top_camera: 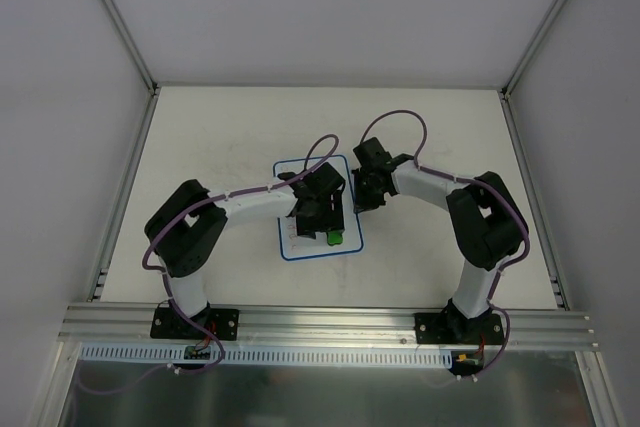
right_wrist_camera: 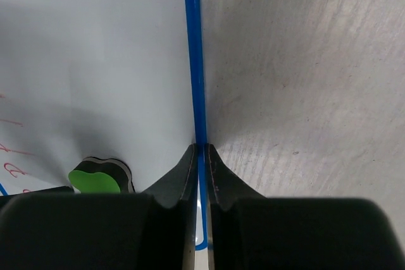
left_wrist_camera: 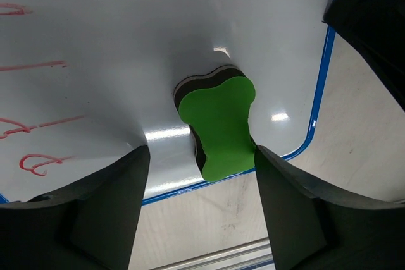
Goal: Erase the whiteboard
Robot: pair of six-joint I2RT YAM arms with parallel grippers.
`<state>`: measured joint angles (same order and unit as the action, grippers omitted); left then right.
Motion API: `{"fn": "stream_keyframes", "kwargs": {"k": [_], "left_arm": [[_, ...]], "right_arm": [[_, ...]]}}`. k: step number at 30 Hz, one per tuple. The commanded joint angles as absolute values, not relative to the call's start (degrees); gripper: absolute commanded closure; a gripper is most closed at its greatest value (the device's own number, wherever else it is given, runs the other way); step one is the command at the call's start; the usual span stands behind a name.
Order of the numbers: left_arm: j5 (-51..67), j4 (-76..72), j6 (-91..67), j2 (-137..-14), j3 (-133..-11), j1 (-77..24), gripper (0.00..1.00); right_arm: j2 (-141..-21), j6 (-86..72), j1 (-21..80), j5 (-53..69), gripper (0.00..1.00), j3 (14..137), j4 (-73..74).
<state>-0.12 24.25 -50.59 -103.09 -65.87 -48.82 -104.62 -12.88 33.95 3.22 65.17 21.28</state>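
The green eraser lies flat on the board, turned at a slant between the fingers of the robot's open left gripper, so the robot should straighten it and grip its narrow middle (left_wrist_camera: 219,126) before wiping the red marks.
The whiteboard (top_camera: 300,247) lies flat mid-table, blue-bordered; it also shows in the left wrist view (left_wrist_camera: 126,30) and the right wrist view (right_wrist_camera: 95,42). Red marks (left_wrist_camera: 38,124) remain on one side. The green bone-shaped eraser (left_wrist_camera: 218,128) lies on the board near its front right corner, also seen from above (top_camera: 335,238) and from the right wrist (right_wrist_camera: 95,180). My left gripper (left_wrist_camera: 201,156) is open just above it, fingers either side of its near end. My right gripper (right_wrist_camera: 201,148) is shut, its tips resting on the board's blue right edge (right_wrist_camera: 193,61).
An aluminium rail (top_camera: 320,322) runs along the near table edge. Grey enclosure walls with metal posts (top_camera: 120,17) close in the back and sides. The scuffed tabletop (right_wrist_camera: 304,93) lies right of the board. Part of the right gripper's black body (left_wrist_camera: 373,23) sits close by.
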Motion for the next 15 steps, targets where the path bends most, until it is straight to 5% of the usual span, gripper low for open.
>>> {"fn": "stream_keyframes", "kwargs": {"k": [1, 10, 15], "left_arm": [[-3.2, 25.8, -52.1, -103.7, -67.7, -49.0, 0.36], [-6.3, 29.4, -50.4, -105.4, -68.8, -48.4, 0.87], [-6.4, 31.5, -48.4, -104.8, -66.6, -44.8, 1.00]], "right_arm": [[-105.0, -13.5, 34.0, 2.9, 0.94, 63.1, 21.7], [-105.1, -13.7, 33.9, 3.1, 0.97, 61.8, 21.8], [-104.1, -13.3, 33.9, 3.0, 1.00, 60.1, 21.9]]}}
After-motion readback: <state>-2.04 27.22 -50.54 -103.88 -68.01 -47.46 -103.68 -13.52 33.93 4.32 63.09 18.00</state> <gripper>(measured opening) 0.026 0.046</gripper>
